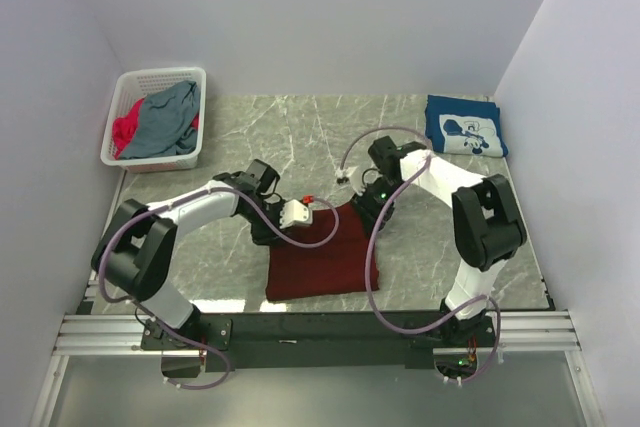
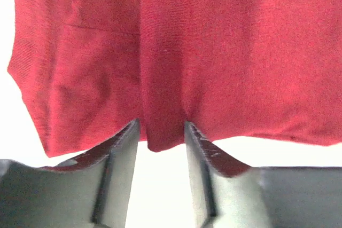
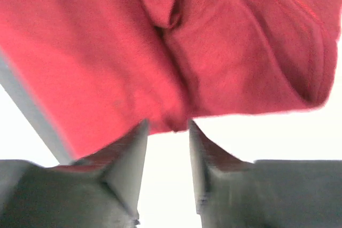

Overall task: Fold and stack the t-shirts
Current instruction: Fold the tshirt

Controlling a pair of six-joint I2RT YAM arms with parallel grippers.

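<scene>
The top layer of the maroon t-shirt stops short of its far edge. Next, my left gripper grabs that layer's edge at the middle (image 1: 325, 227) and pulls it farther.
The maroon t-shirt (image 1: 322, 257) lies partly folded on the table in front of the arms. It fills the left wrist view (image 2: 214, 52) and the right wrist view (image 3: 107, 52). My left gripper (image 1: 298, 213) is at its far left edge, and its jaws (image 2: 162, 126) are open around a fold of the cloth. My right gripper (image 1: 372, 199) is at its far right corner, and its jaws (image 3: 168, 125) are open at the cloth's edge. A folded navy t-shirt (image 1: 465, 127) with a white print lies at the back right. Grey-blue (image 1: 168, 119) and bright-pink (image 1: 124, 133) shirts lie bunched in the basket.
The white lattice basket (image 1: 160, 78) stands at the back left corner, against the wall. White walls close in the marble table (image 1: 300, 132) on three sides. The arms' cables loop over the maroon shirt's right side.
</scene>
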